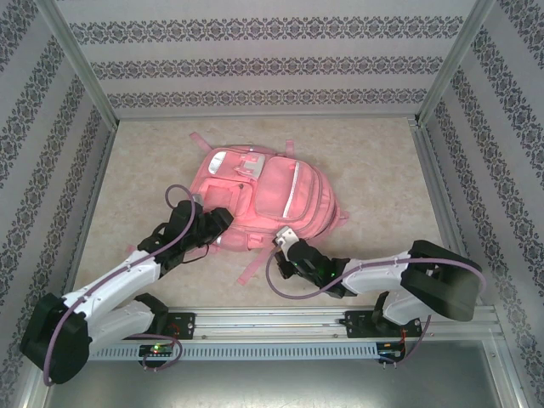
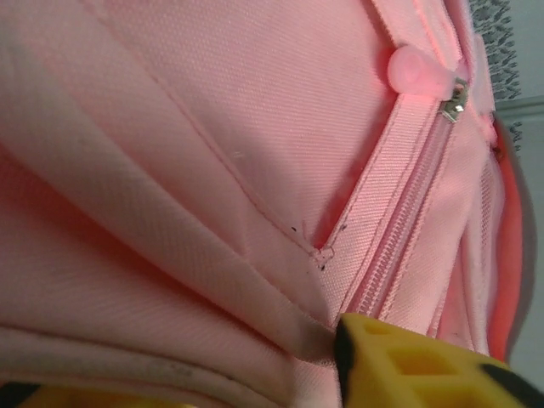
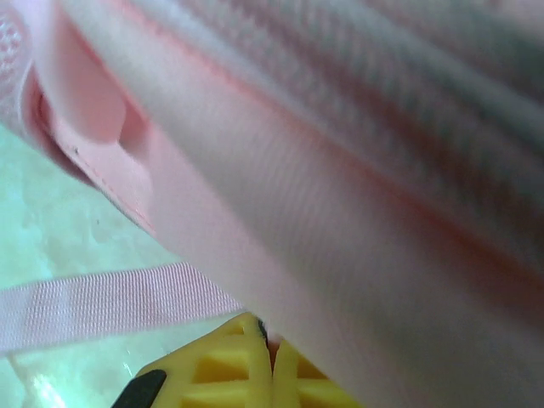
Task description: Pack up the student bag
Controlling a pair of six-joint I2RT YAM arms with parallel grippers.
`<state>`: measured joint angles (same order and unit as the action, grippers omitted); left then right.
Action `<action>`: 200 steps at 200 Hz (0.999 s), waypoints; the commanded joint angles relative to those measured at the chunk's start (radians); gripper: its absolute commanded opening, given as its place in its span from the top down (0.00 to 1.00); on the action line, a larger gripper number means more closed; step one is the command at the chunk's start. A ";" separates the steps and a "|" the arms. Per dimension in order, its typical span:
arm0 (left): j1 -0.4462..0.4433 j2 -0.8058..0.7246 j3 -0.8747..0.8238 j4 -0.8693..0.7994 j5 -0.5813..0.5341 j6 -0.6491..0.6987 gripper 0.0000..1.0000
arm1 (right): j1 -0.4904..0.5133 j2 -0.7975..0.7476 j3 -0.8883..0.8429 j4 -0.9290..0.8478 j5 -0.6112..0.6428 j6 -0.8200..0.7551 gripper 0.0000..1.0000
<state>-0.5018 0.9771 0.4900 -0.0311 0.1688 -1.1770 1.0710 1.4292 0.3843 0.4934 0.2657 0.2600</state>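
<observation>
The pocket's thick fold is bunching up against my left gripper's finger, so next my left gripper backs away from the fold and pinches the bag's piped edge [image 2: 161,364].
The student bag [image 1: 263,200], a large pink backpack with pale trim, lies flat in the middle of the table. My left gripper [image 1: 223,219] is at its lower left corner. In the left wrist view, the yellow fingers [image 2: 408,365] stand apart, so the left gripper [image 2: 183,374] is open with folds of the bag's fabric [image 2: 212,127] between them. A closed zipper with a round pink pull [image 2: 412,70] runs beside it. My right gripper [image 1: 285,238] is at the bag's near edge. There the right gripper [image 3: 272,340] is shut on a pinch of the bag's fabric [image 3: 340,170].
A loose pink strap [image 3: 102,302] lies on the beige table [image 1: 382,170] beside the right gripper. More straps trail from the bag's far edge. Patterned walls close in three sides, and a metal rail [image 1: 280,321] runs along the near edge.
</observation>
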 commanded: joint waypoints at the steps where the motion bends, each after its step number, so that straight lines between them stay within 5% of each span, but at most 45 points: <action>1: 0.008 -0.101 -0.030 -0.153 -0.004 -0.072 0.44 | 0.023 0.042 0.059 -0.001 -0.015 0.070 1.00; 39: -0.005 -0.217 -0.024 -0.309 -0.035 -0.191 0.42 | 0.050 0.102 0.089 0.024 0.004 0.082 1.00; 125: -0.150 0.003 0.053 -0.121 -0.097 -0.268 0.44 | 0.061 0.092 0.072 0.041 0.017 0.091 1.00; 156: -0.152 0.049 0.034 0.023 -0.070 -0.265 0.53 | 0.063 0.083 0.058 0.043 0.017 0.097 1.00; 200: -0.163 -0.020 0.052 -0.055 -0.087 -0.235 0.59 | 0.063 0.081 0.041 0.057 0.027 0.103 1.00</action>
<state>-0.6434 1.0065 0.5148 -0.1215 0.0971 -1.4216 1.1175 1.5299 0.4381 0.5079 0.2752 0.3443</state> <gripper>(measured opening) 0.414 0.063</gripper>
